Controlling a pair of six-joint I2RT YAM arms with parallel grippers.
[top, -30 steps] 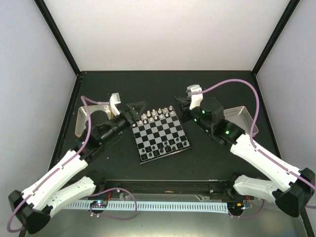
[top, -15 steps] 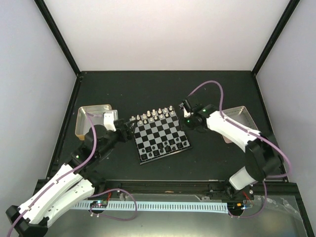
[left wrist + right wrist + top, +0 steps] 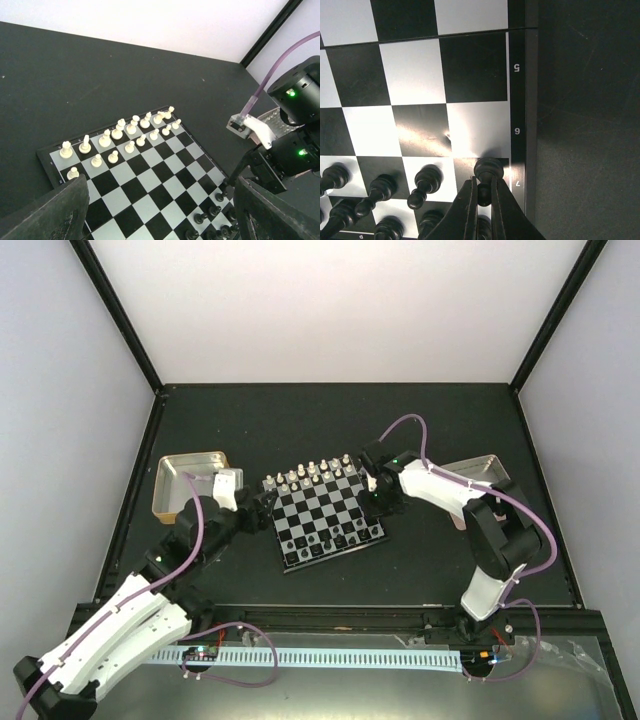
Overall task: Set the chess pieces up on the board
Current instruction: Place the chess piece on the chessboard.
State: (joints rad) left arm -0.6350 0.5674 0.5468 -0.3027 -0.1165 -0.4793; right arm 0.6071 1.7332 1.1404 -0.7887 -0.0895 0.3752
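Note:
My right gripper is going to release the black pawn on the dark edge square (image 3: 371, 521) (image 3: 485, 177) next to the number 7 on the board's rim.
The board (image 3: 328, 502) lies at mid-table, white chess pieces (image 3: 312, 473) in two rows on its far side, black chess pieces (image 3: 322, 540) along its near side. In the right wrist view my right gripper (image 3: 482, 192) is shut on a black pawn (image 3: 488, 169), which stands upright on the edge square beside the rim's number 7, next to other black pawns (image 3: 425, 180). My left gripper (image 3: 160, 220) hangs open over the board's (image 3: 150, 185) left side with nothing between its dark fingers (image 3: 50, 215). It looks across at the white pieces (image 3: 125, 135).
A shallow metal tray (image 3: 178, 482) sits left of the board behind the left arm. A second metal tray (image 3: 487, 470) lies to the right, partly under the right arm. Dark table (image 3: 585, 100) borders the board's right rim.
My right arm swung from beyond the board's far right corner down onto its right edge. My left gripper drew back toward the near left and opened a little wider.

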